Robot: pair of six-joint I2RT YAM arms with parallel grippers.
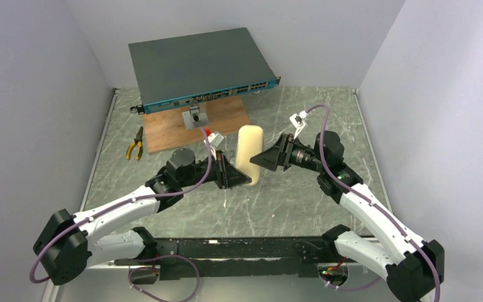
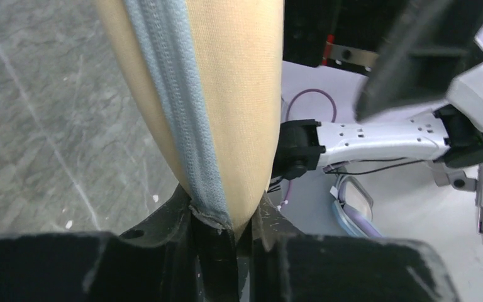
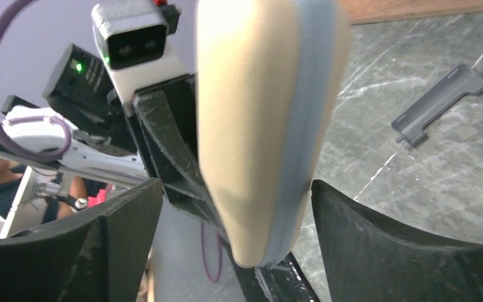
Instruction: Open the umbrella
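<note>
The left gripper covers the case's near end at the zip strip, so the right gripper should take hold of the case before the left gripper takes the case's side [image 1: 243, 158].
A cream-beige oblong case [image 1: 249, 154] with a grey-blue zip strip is the only cream thing in view. The umbrella's fabric, shaft and handle do not show. My left gripper [image 1: 238, 173] is shut on the case's near end. In the left wrist view the case [image 2: 226, 94] narrows down into the gripper [image 2: 226, 229], pinched between the black fingers. My right gripper [image 1: 263, 158] is open at the case's right side. In the right wrist view its wide fingers [image 3: 377, 245] flank the case [image 3: 258, 126] with gaps on both sides, around the gripper's middle [image 3: 234, 192].
A dark network switch [image 1: 195, 60] sits tilted on a wooden board [image 1: 226, 116] at the back. A small grey bracket [image 1: 195, 116] stands on the board. Yellow-handled pliers [image 1: 135, 143] lie at the left. A flat grey bracket [image 3: 440, 100] lies on the marbled table.
</note>
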